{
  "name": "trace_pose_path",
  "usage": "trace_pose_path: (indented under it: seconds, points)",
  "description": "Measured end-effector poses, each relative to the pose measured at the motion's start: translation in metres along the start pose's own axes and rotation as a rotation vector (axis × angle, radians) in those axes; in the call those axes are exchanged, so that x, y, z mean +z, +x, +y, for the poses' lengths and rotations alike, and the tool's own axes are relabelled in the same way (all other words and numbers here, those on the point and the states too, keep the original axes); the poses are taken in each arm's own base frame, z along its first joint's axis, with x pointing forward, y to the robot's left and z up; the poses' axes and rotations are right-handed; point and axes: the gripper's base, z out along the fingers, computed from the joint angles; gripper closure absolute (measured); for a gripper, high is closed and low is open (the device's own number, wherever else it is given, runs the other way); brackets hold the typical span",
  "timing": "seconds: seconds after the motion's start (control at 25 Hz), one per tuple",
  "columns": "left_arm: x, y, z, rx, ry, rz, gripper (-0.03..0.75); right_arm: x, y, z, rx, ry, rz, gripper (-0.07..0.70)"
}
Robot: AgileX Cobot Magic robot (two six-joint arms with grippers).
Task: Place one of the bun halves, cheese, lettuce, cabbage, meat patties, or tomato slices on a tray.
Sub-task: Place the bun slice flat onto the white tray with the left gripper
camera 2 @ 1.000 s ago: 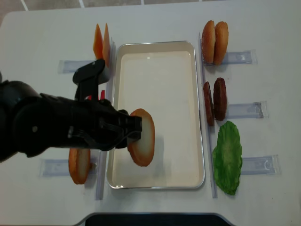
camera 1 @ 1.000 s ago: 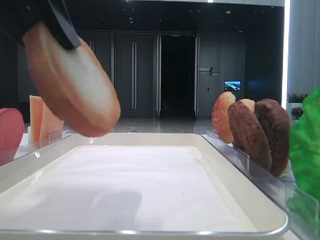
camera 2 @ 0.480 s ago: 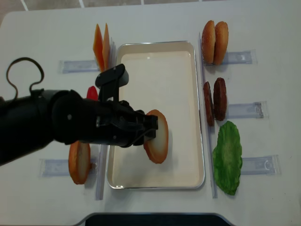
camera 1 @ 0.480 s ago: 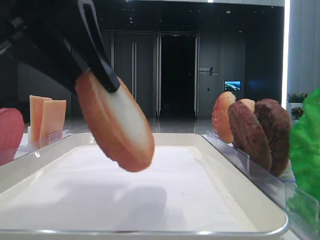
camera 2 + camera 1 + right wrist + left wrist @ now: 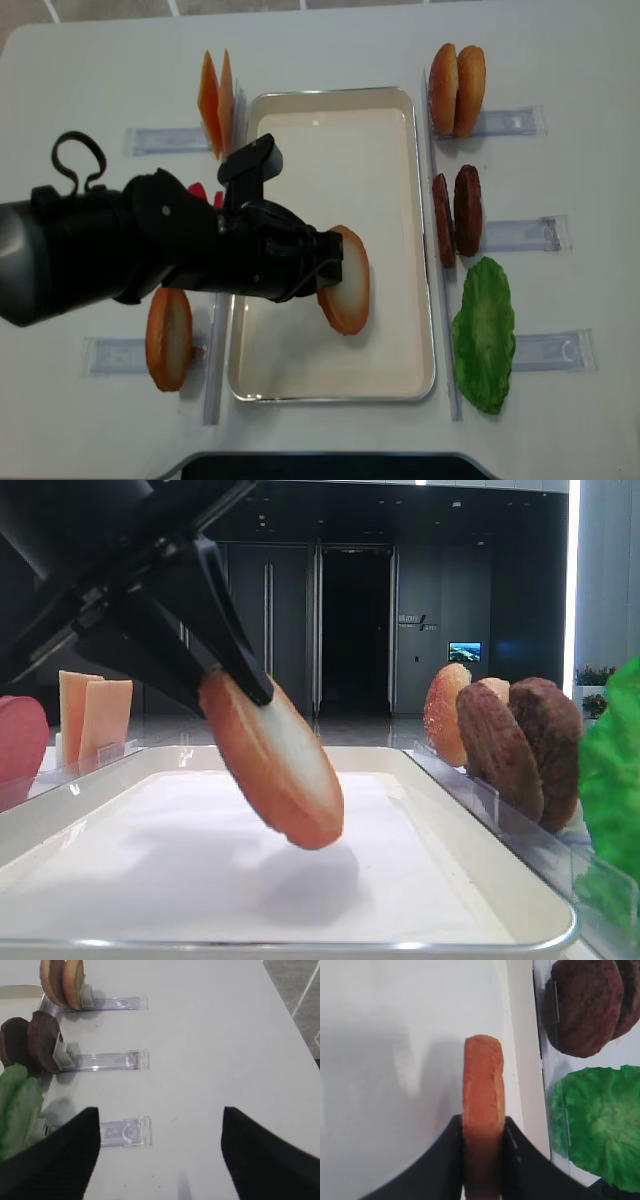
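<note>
I should let go of the bun half with my left gripper on the white tray (image 5: 335, 310), between the lettuce and the lone bun half.
My left gripper (image 5: 322, 272) is shut on a bun half (image 5: 346, 280), which it holds on edge and tilted over the middle of the white tray (image 5: 340, 150). In the high exterior view the bun half (image 5: 285, 775) hangs with its lower edge close to the tray liner (image 5: 200, 880); whether it touches is unclear. The left wrist view shows the bun half (image 5: 482, 1085) pinched between both black fingers (image 5: 520, 1160). My right gripper (image 5: 160, 1155) stands open over bare table, holding nothing.
Right of the tray stand two bun halves (image 5: 457, 90), two meat patties (image 5: 456, 212) and the lettuce (image 5: 484, 332) in clear racks. On the left are the cheese (image 5: 216, 98), a partly hidden tomato slice (image 5: 197, 192) and another bun half (image 5: 169, 338).
My left gripper has carried the bun half to the right and lower, from the tray's left side to its middle. The grip has not changed.
</note>
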Motion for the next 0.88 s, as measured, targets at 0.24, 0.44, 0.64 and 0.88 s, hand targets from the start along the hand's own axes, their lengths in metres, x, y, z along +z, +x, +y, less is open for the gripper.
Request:
trace_pose_path:
  seconds: [0.24, 0.44, 0.64, 0.88]
  points:
    - [0.015, 0.002, 0.004, -0.017, 0.002, 0.028, 0.571, 0.000, 0.000, 0.000, 0.000, 0.000, 0.000, 0.118]
    - [0.020, 0.004, 0.007, -0.023, -0.010, 0.041, 0.571, 0.000, 0.000, 0.000, 0.000, 0.000, 0.000, 0.118]
    - [0.025, 0.004, 0.010, -0.029, -0.020, 0.051, 0.571, 0.000, 0.000, 0.000, 0.000, 0.000, 0.000, 0.118]
    - [0.025, 0.004, 0.010, -0.001, -0.026, 0.053, 0.572, 0.000, 0.000, 0.000, 0.000, 0.000, 0.000, 0.118]
